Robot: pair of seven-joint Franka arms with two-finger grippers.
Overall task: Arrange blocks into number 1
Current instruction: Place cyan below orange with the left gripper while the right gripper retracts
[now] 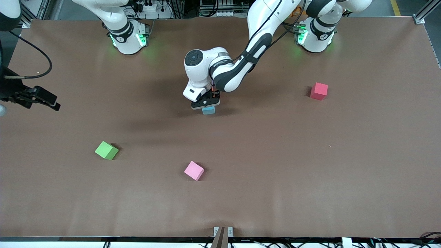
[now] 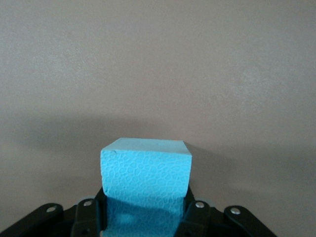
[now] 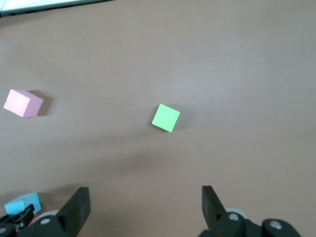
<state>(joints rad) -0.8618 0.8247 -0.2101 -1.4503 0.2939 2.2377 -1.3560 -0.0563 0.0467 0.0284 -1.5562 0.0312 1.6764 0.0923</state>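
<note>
The robot's left gripper should set the light blue block down on the brown mat (image 1: pixel 206 106) beyond the pink block, a little nearer the robots' side.
My left gripper (image 1: pixel 206 103) is low over the middle of the table, shut on a light blue block (image 1: pixel 208 110). In the left wrist view the same block (image 2: pixel 145 170) fills the gap between the fingers (image 2: pixel 198 217); I cannot tell whether it rests on the table. A green block (image 1: pixel 106 150) (image 3: pixel 166 117) and a pink block (image 1: pixel 194 170) (image 3: pixel 23 103) lie nearer the front camera. A red block (image 1: pixel 319 91) sits toward the left arm's end. My right gripper (image 3: pixel 145 200) hangs open and empty, high over the right arm's end of the table (image 1: pixel 41 98). Bits of a purple and an orange block show by my left gripper.
A brown mat (image 1: pixel 275 165) covers the table. A small metal bracket (image 1: pixel 223 231) sticks up at the table's front edge. Cables and frame parts run along the robots' side of the table.
</note>
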